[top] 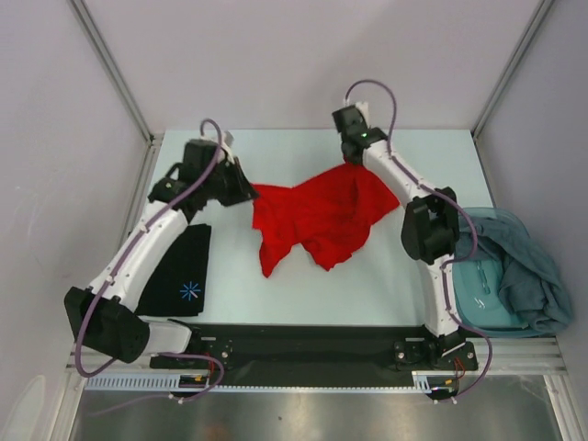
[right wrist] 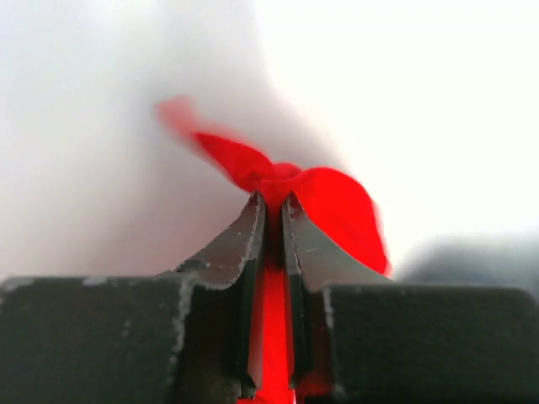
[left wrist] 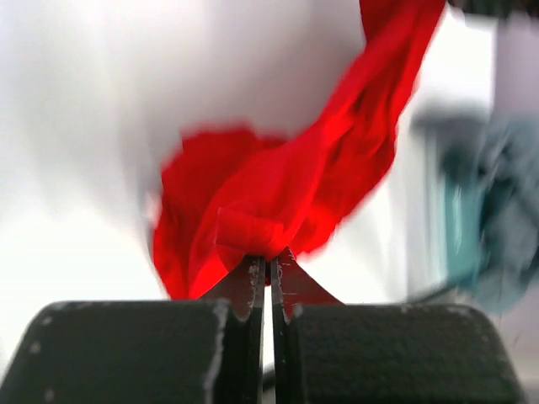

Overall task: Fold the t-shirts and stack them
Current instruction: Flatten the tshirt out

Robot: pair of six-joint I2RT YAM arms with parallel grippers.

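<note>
My right gripper will release the red t-shirt on the table (top: 309, 241) between the black t-shirt and the teal bin. The red t-shirt still hangs above the table's middle.
A bright red t-shirt (top: 317, 216) hangs stretched between both grippers above the middle of the table. My left gripper (top: 248, 191) is shut on its left edge; in the left wrist view the red t-shirt (left wrist: 278, 185) bunches at the tips of the left gripper (left wrist: 269, 261). My right gripper (top: 354, 165) is shut on the shirt's far right corner; the red t-shirt (right wrist: 290, 181) runs between the pads of the right gripper (right wrist: 274, 202). A folded black t-shirt (top: 188, 266) with a blue-white starburst lies at the left. Teal-grey t-shirts (top: 528, 266) are heaped at the right.
A teal bin (top: 478, 294) stands at the table's right edge under the teal-grey heap. Metal frame posts and white walls enclose the table on both sides and at the back. The arm bases sit on a black rail (top: 303, 344) along the near edge.
</note>
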